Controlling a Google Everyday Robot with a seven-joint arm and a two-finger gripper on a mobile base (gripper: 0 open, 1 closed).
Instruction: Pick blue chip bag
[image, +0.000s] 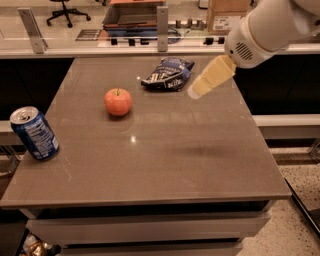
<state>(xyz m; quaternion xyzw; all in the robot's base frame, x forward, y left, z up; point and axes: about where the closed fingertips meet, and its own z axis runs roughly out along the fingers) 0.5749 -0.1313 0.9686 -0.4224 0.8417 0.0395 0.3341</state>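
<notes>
My gripper is to close next on the middle of the blue chip bag (167, 74), between the bag's two crumpled ends.
The blue chip bag (168, 74) is a crumpled dark navy foil bag with white lettering, lying at the far middle of the grey table (200, 165). My gripper (196, 91), pale yellow on a white arm, hangs above the table just right of the bag, its tip pointing down-left toward it. It does not touch the bag.
A red apple (118, 101) sits left of the bag. An upright blue soda can (34, 133) stands near the table's left edge. Behind the table runs a counter with a glass rail (162, 22), a tray and a cardboard box (227, 15).
</notes>
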